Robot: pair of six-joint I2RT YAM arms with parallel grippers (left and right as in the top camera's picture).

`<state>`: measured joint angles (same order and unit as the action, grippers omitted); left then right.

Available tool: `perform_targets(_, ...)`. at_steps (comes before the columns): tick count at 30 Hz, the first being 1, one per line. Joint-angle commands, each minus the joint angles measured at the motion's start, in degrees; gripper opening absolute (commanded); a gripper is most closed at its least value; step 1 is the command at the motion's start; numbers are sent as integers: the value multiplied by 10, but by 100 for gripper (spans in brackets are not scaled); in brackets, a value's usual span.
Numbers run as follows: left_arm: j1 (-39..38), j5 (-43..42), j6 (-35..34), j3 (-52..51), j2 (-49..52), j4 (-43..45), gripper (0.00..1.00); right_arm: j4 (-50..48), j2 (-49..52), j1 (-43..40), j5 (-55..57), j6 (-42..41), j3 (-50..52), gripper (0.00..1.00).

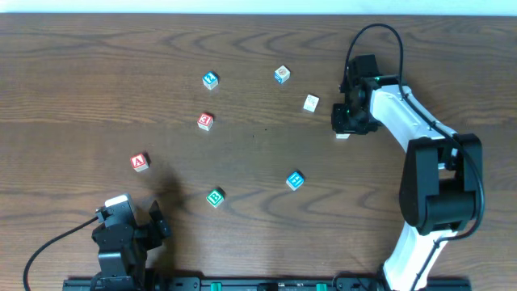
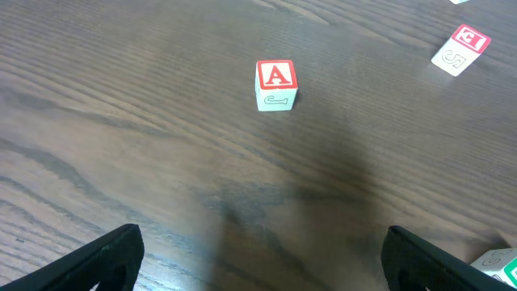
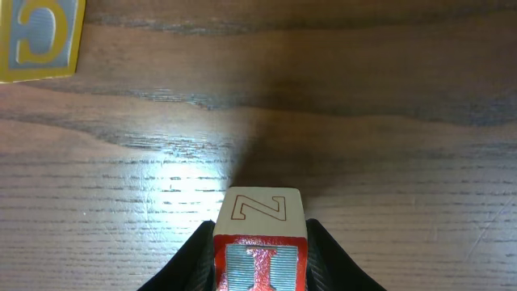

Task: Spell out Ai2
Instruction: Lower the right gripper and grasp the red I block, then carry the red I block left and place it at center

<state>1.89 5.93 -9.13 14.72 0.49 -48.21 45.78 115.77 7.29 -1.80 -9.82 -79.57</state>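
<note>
I need to use my right gripper to set the red I block down behind the blue H block, so that it sits level with the red E block (image 1: 266, 126).
A white block with a red "I (image 3: 260, 263)" on top sits between the fingers of my right gripper (image 3: 260, 229), which is shut on it; an outlined letter shows on its side face. From overhead, that gripper (image 1: 347, 123) is at the right of the table, with a sliver of the block (image 1: 342, 136) showing below it. The red "A" block (image 1: 140, 162) rests alone at the left, upright in the left wrist view (image 2: 276, 84). My left gripper (image 2: 258, 259) stands wide open, well short of it, near the front edge (image 1: 133, 218). A blue-faced block (image 1: 210, 79) lies at the back; its mark is unreadable.
A red "E" block (image 1: 205, 120) lies left of centre, and the blue "H" block (image 1: 296, 180) and a green block (image 1: 215, 196) nearer the front. A yellow-edged "C" block (image 3: 39, 36) lies close to my right gripper.
</note>
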Motion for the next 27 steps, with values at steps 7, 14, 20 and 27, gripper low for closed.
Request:
perform_targets(7,3,-2,6,-7,-3,-34,95,10,21,-5,-54,-2,-26,9)
perform_targets(14,3,-2,6,-7,-3,-34,95,90,21,27,-61,-10,-177,1)
perform_targets(20,3,-2,6,-7,-3,-34,95,53,21,128,-17,-10,-247,1)
perform_targets(27,3,-2,6,-7,-3,-34,95,31,34,214,89,-219,-247,1)
